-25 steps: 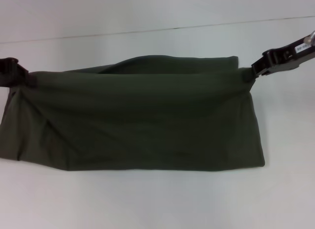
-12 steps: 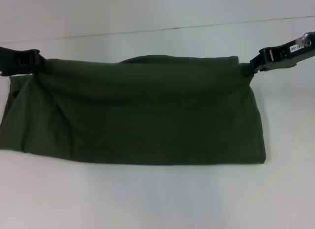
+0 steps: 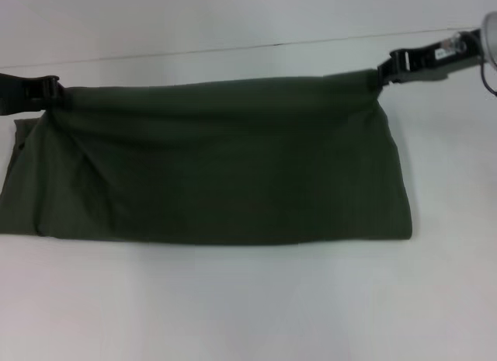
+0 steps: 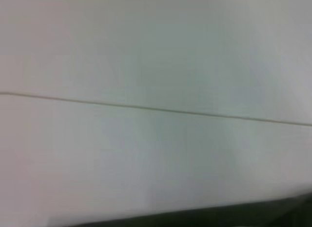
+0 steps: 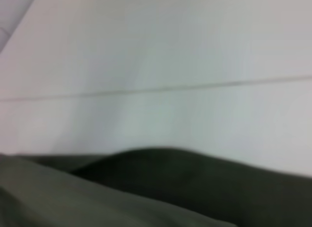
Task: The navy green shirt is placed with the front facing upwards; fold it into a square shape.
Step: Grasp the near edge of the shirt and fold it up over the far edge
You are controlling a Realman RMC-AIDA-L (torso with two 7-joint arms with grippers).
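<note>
The robot's left gripper needs to release the navy green shirt's far corner on the table [image 3: 66,81] just short of the thin seam line.
The navy green shirt [image 3: 217,163] lies as a wide dark olive band across the white table, its plain fabric up and no print showing. My left gripper [image 3: 56,93] is shut on the shirt's far left corner. My right gripper [image 3: 380,75] is shut on the far right corner, holding that edge stretched and lifted between the two. The near fold edge rests on the table. The right wrist view shows olive cloth [image 5: 146,188] close up; the left wrist view shows only a dark strip of the shirt [image 4: 219,217] at its edge.
The white table [image 3: 248,307] spreads in front of the shirt. A thin seam line [image 3: 233,46] crosses the surface behind it. A grey cable [image 3: 489,66] hangs off the right arm at the far right.
Both grippers have carried the top edge of the shirt away from me and pulled it taut. The layer of cloth that showed behind the fold is now covered.
</note>
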